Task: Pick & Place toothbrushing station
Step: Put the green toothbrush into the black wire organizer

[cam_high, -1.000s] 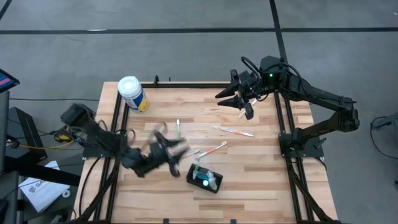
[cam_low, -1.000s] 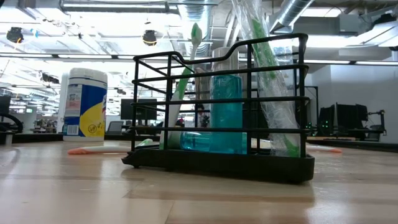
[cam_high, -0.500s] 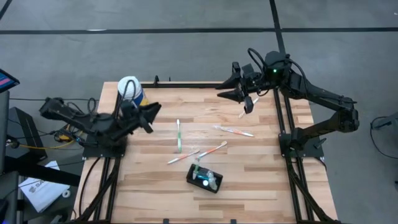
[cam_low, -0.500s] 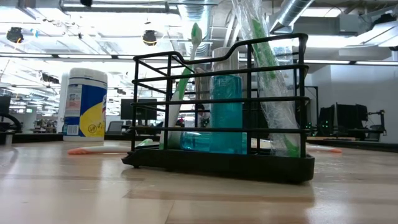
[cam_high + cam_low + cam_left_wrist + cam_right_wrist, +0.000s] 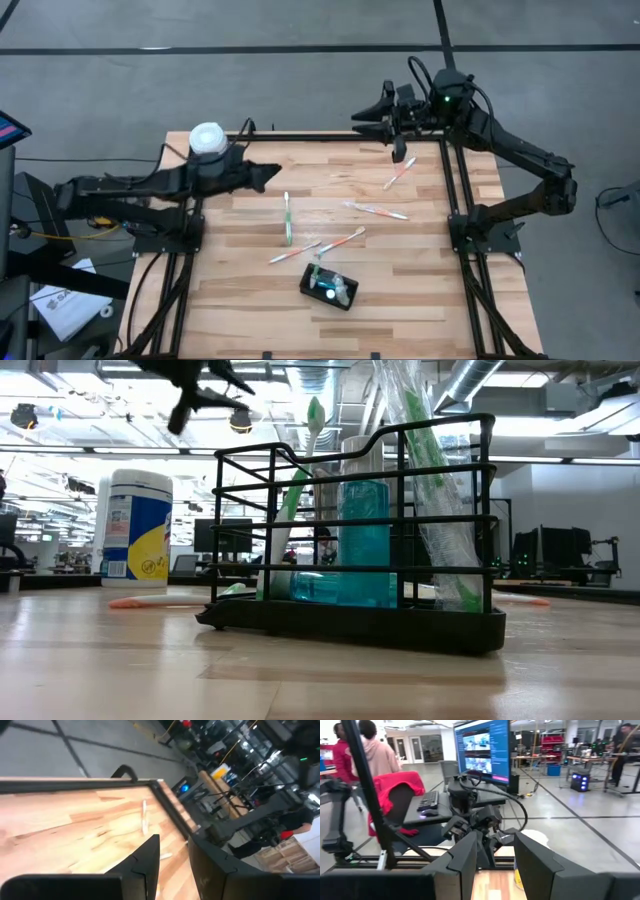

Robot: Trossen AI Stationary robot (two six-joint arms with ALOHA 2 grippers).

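The left gripper will next move to the green toothbrush's far end (image 5: pixel 287 197), the one that points toward the table's far edge, and close there.
The toothbrushing station (image 5: pixel 328 286) is a small black wire holder with a teal cup and toothbrushes standing in it. It rests on its base on the wooden table near the front middle, and it fills the low view (image 5: pixel 355 530). My left gripper (image 5: pixel 268 176) is open and empty, raised above the table's far left beside the white-lidded canister (image 5: pixel 207 140). It also shows in the low view (image 5: pixel 205 385) and in its own wrist view (image 5: pixel 172 840). My right gripper (image 5: pixel 368 108) is open and empty, raised over the table's far edge at the right (image 5: pixel 495 840).
Loose toothbrushes lie on the table: a green one (image 5: pixel 288 218), orange-and-white ones (image 5: pixel 375 210) (image 5: pixel 345 240) and one near the far right (image 5: pixel 398 173). The black table frame (image 5: pixel 300 134) runs along the far edge. People stand in the room beyond (image 5: pixel 367 750).
My left gripper has swung from just left of the station, up and toward the table's far left edge, and now hovers beside the canister. My right gripper has drawn back toward the far edge. The station and the toothbrushes have stayed put.
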